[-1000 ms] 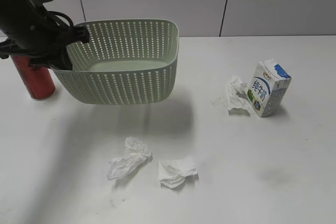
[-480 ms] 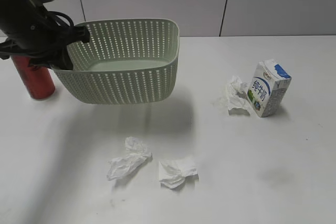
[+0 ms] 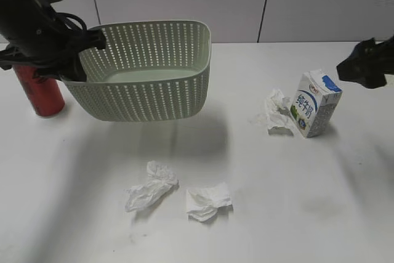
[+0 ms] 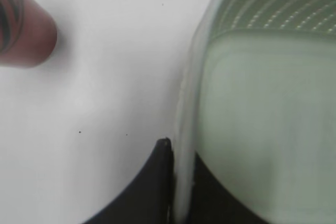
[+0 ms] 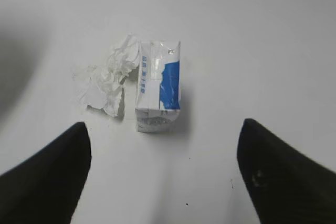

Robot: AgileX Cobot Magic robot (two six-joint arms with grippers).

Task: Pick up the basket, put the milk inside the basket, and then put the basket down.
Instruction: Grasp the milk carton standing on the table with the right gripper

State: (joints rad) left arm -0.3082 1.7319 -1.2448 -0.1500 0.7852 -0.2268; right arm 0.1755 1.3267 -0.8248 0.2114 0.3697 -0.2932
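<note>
The milk carton has a blue and white top. Below that top, my right gripper next closes around the middle of the milk carton (image 3: 312, 106) (image 5: 156, 120).
The pale green basket (image 3: 148, 72) hangs tilted above the table at the back left. My left gripper (image 3: 72, 66) is shut on its left rim; in the left wrist view the black fingers (image 4: 181, 182) pinch the basket wall (image 4: 252, 103). The milk carton (image 3: 314, 103), white with a blue top, stands on the table at the right. My right gripper (image 3: 363, 66) has come in at the right edge, above and to the right of the carton. In the right wrist view its fingers (image 5: 163, 166) are wide open with the milk (image 5: 157, 85) ahead between them.
A red can (image 3: 40, 90) stands left of the basket, also in the left wrist view (image 4: 21, 24). A crumpled tissue (image 3: 274, 112) lies against the milk's left side, also seen from the right wrist (image 5: 107, 80). Two more tissues (image 3: 151, 186) (image 3: 208, 201) lie at the front centre.
My right arm has come into the exterior view at the right edge above the milk. The basket, held by the left gripper, has stayed almost still.
</note>
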